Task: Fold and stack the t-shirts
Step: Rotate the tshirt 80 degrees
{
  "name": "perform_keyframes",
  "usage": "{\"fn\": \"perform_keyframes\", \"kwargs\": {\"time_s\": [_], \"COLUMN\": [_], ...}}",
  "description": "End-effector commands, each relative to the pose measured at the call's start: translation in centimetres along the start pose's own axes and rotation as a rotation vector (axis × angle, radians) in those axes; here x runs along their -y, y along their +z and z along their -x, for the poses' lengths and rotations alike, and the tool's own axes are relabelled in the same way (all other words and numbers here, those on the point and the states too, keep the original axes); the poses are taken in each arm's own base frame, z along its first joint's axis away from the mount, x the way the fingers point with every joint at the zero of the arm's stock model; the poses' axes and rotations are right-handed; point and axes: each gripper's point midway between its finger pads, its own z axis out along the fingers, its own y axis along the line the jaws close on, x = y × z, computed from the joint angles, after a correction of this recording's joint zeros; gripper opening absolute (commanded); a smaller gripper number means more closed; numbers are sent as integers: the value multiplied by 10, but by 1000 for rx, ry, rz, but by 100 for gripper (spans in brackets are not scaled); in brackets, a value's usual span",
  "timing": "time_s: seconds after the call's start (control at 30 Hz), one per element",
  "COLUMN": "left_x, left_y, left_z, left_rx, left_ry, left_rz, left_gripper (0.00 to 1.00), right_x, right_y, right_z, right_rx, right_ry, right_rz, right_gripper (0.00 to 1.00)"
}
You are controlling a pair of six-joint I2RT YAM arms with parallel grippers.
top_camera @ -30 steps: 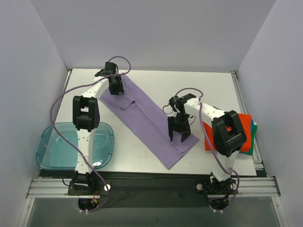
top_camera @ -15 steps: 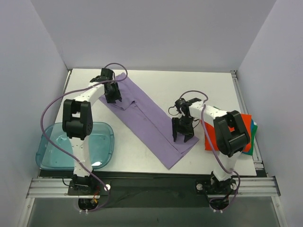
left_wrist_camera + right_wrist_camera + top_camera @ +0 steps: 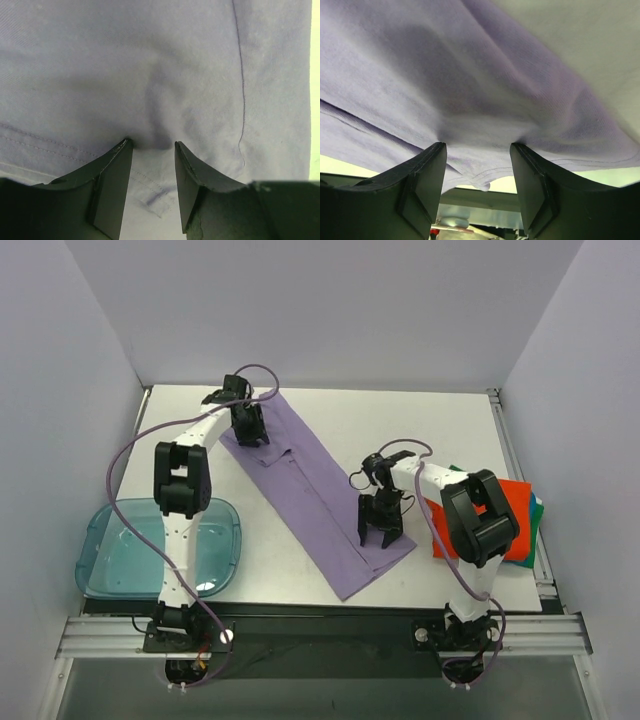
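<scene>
The robot's right gripper will close on the lavender-purple t-shirt's hem corner [image 3: 414, 547] [image 3: 637, 154], the one closest to the orange-red t-shirt.
A lavender-purple t-shirt [image 3: 300, 490] lies folded into a long strip, running diagonally from the far left to the near middle of the table. My left gripper [image 3: 250, 430] is at its far end, jaws apart, with both tips pressed down into the cloth [image 3: 150, 65] and a small pucker between them [image 3: 151, 144]. At the near end my right gripper [image 3: 378, 535] is also open, its tips [image 3: 477, 145] resting on the purple cloth [image 3: 470, 75] just inside the hem. An orange-red t-shirt [image 3: 510, 510] lies folded at the right edge, on top of a green-teal one [image 3: 537, 515].
A translucent blue plastic tray [image 3: 120, 550] sits at the near left beside the left arm's base. White walls close in the table on the left, back and right. A metal rail [image 3: 320, 625] runs along the near edge.
The left gripper swung slightly left and came back on the shirt's far end. The right gripper shifted a little, and the shirt's near end slid slightly left.
</scene>
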Motion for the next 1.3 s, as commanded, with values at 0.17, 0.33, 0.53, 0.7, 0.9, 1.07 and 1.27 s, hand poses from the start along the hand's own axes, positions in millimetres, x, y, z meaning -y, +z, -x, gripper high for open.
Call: {"fn": "perform_keyframes", "kwargs": {"time_s": [0.17, 0.33, 0.53, 0.7, 0.9, 1.07, 1.27], "left_x": [23, 38, 73, 111, 142, 150, 119], "left_y": [42, 55, 48, 10, -71, -144, -180], "left_z": [-28, -32, -19, 5, 34, 3, -109], "left_rx": [-102, -116, -65, 41, 177, 224, 164], "left_ry": [88, 80, 115, 153, 191, 264, 209], "left_rz": [-51, -135, -210, -247, -251, -217, -181], "left_gripper": [50, 50, 50, 53, 54, 54, 54], "right_x": [-37, -69, -90, -87, -54, -11, 34], "right_y": [22, 18, 6, -29, -44, -32, -20], "right_z": [-51, -57, -58, -51, -61, -84, -105], "right_rx": [-113, -104, -75, 26, 75, 45, 23], "right_ry": [20, -3, -42, -71, -81, -85, -58], "right_rz": [6, 33, 58, 69, 38, -41, -101], "right_gripper": [54, 55, 55, 55, 56, 56, 55]}}
